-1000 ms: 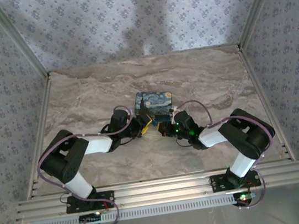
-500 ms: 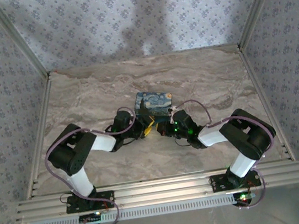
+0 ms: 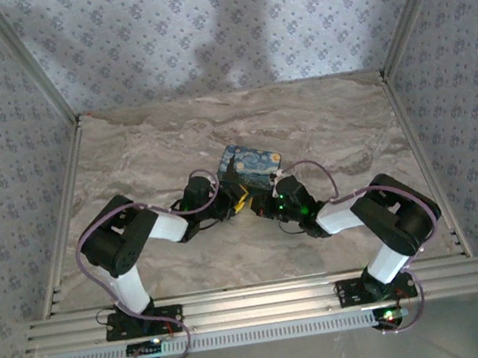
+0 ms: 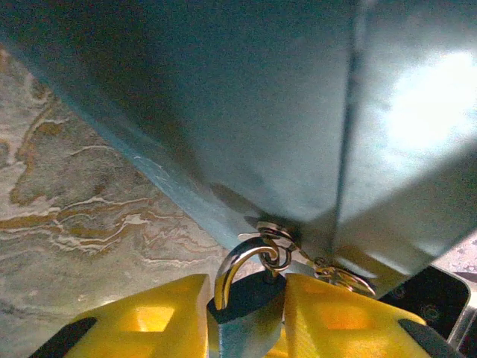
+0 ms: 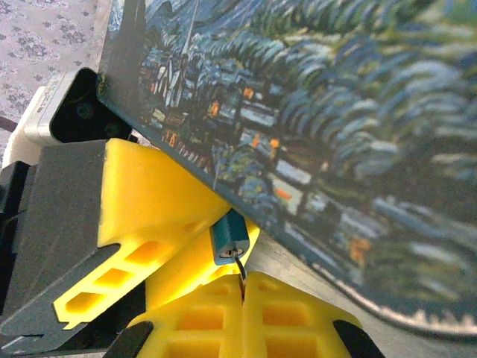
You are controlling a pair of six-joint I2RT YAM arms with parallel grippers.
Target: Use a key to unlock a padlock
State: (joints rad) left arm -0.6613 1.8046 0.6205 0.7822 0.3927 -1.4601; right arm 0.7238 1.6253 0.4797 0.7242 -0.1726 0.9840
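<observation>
I can see the padlock's shackle is still closed with my right gripper tight beside the box, so next I open, back off, and retake the key (image 5: 241, 269) with my wrist rolled.
The small padlock (image 4: 246, 307) has a dark teal body and a silvery shackle hooked through a ring on the starry-night box (image 4: 261, 97). My left gripper (image 4: 246, 287) is shut on the padlock body, one yellow finger on each side. In the right wrist view the padlock (image 5: 229, 237) shows its keyhole end. My right gripper (image 5: 243, 287) is shut on a thin metal key (image 5: 240, 267), whose tip sits at the keyhole. From above, both grippers meet at the box's near edge (image 3: 250, 183), left gripper (image 3: 239, 202), right gripper (image 3: 261, 204).
The box (image 3: 250, 165) lies mid-table on the marble top (image 3: 146, 147), turned slightly askew. Patterned walls and metal rails (image 3: 239, 305) enclose the table. The left gripper's yellow fingers (image 5: 153, 198) press close beside the right fingers under the box (image 5: 320, 112).
My left gripper has narrowed onto the padlock body. The box has turned and shifted a little at its near left corner. The right gripper has stayed shut on the key.
</observation>
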